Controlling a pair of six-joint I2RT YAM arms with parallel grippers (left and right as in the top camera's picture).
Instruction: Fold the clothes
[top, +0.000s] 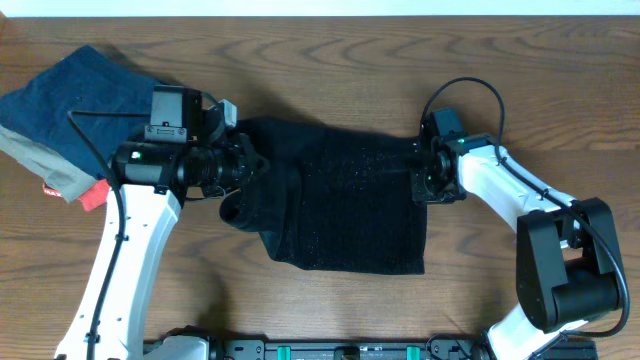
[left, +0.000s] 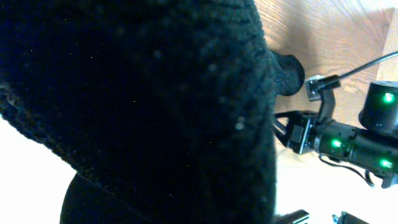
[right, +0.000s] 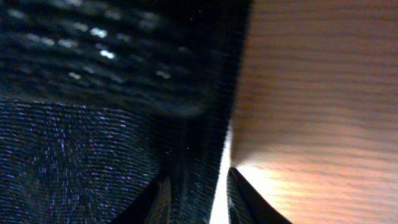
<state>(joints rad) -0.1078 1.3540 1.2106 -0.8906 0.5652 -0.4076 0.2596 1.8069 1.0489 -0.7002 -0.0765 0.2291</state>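
The black garment's bunched edge will drop from my left gripper on the garment's flat part (top: 372, 196), near my right gripper.
The clothes (top: 350, 200) are a black fuzzy garment lying across the middle of the wooden table. No white buttons show. My left gripper (top: 248, 163) is at its bunched left edge. The left wrist view is filled with black fabric (left: 137, 112) that hides the fingers. My right gripper (top: 420, 170) is at the garment's right edge. In the right wrist view its two fingers (right: 198, 199) sit close together with the fabric's edge (right: 93, 143) between them.
A navy blue folded garment (top: 75, 90) lies at the back left, with a grey piece (top: 40, 155) and a red piece (top: 92, 195) under it. Bare wood (top: 330, 60) shows around the garment. The right arm (left: 348, 143) shows in the left wrist view.
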